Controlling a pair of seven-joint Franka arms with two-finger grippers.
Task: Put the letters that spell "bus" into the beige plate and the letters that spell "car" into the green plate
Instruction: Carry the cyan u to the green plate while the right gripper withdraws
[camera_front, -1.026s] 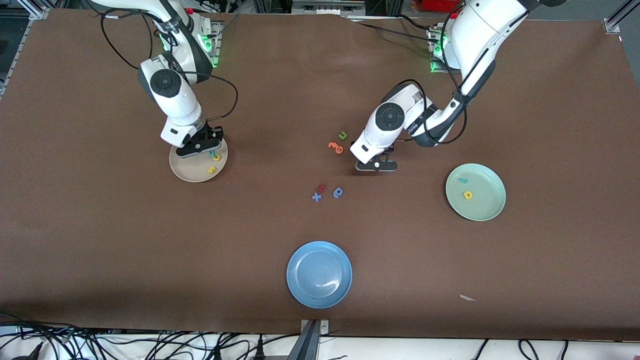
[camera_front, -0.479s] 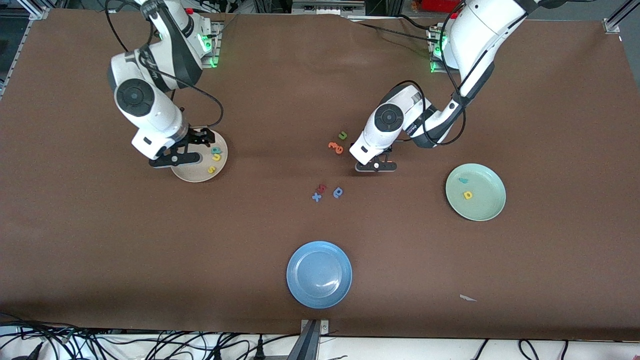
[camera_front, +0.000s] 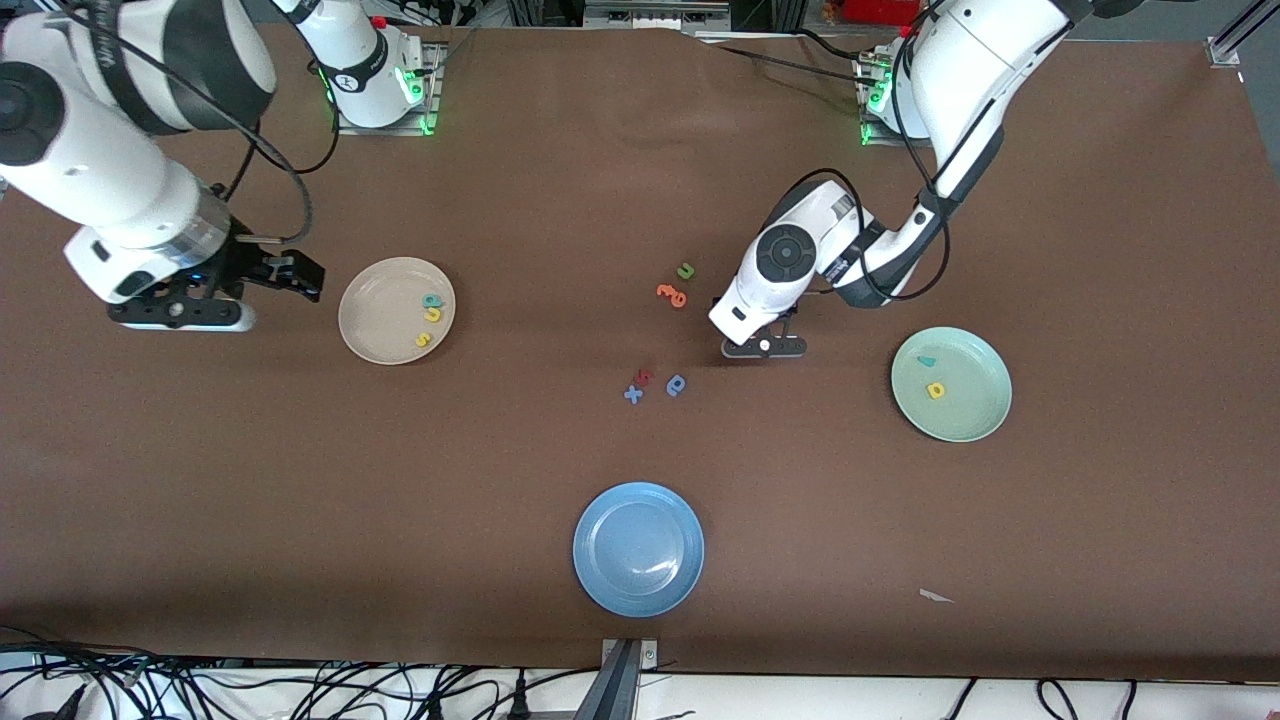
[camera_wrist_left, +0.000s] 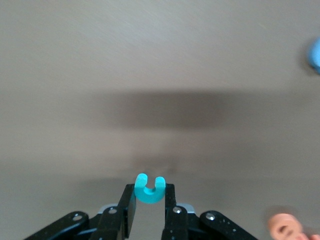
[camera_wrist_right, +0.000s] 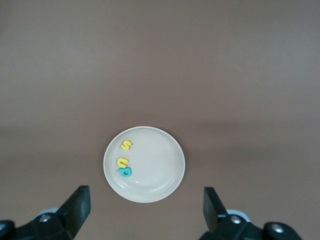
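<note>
The robot's left gripper will release the teal c in the middle of the green plate (camera_front: 953, 385), next to the yellow a.
My left gripper (camera_front: 764, 347) is shut on the teal c (camera_wrist_left: 149, 189), pinched between its fingertips (camera_wrist_left: 150, 194) just over the bare table, between the loose letters and the green plate (camera_front: 975, 405). That plate holds the teal r (camera_front: 927, 361) and the yellow a (camera_front: 936, 390). The beige plate (camera_front: 372, 330) carries the teal b (camera_front: 432, 300), yellow u (camera_front: 433, 314) and yellow s (camera_front: 423, 340). My right gripper (camera_front: 178, 315) hangs wide open and empty over the table beside the beige plate (camera_wrist_right: 155, 165), toward the right arm's end.
Loose on the table near its middle lie a green u (camera_front: 686, 270), two orange letters (camera_front: 672, 294), a red letter (camera_front: 645, 376), a blue x (camera_front: 633, 394) and a blue rounded letter (camera_front: 677, 384). A blue plate (camera_front: 638, 549) sits nearer the front camera.
The right gripper opened, left the teal b in the beige plate, rose and swung away toward the right arm's end. The left gripper closed on the teal c and shifted slightly.
</note>
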